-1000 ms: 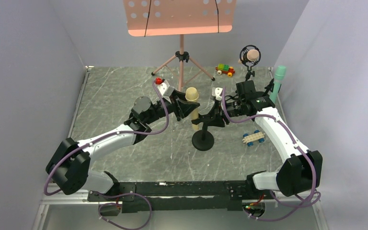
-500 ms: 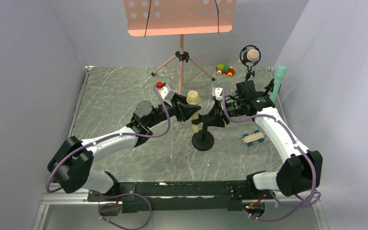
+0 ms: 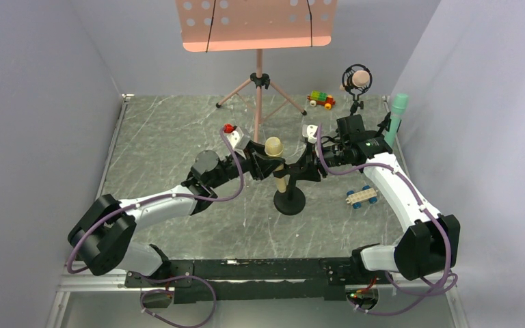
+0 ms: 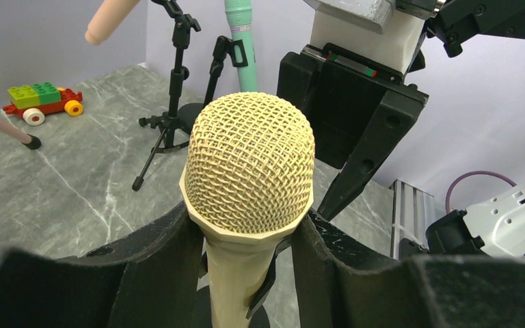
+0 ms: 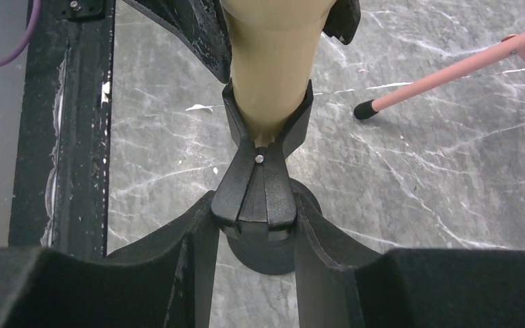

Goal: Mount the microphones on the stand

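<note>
The pale yellow microphone is resting in the clip held by the robot's right gripper, so that gripper should grab the stand's pole (image 3: 291, 188) below before moving the stand outward.
The pale yellow microphone (image 3: 274, 156) stands upright over the black round-base stand (image 3: 290, 201). Its body (image 5: 273, 61) sits between the prongs of the stand's clip (image 5: 263, 164). My left gripper (image 3: 263, 164) is shut on the microphone just under its mesh head (image 4: 249, 160). My right gripper (image 5: 254, 229) is shut on the lower part of the clip from the right. The salmon pink microphone (image 3: 359, 79) hangs in a small tripod stand at the back right. The teal green microphone (image 3: 398, 109) stands upright in a holder by the right wall.
A pink music stand (image 3: 256, 31) on a tripod stands at the back centre, with one leg tip (image 5: 364, 109) near the black stand. A brick toy car (image 3: 320, 100) lies at the back right and another (image 3: 361, 197) lies near the right arm. Walls enclose three sides.
My left gripper has moved down with the yellow microphone, bringing its body into the clip. The right arm and the stand have stayed still.
</note>
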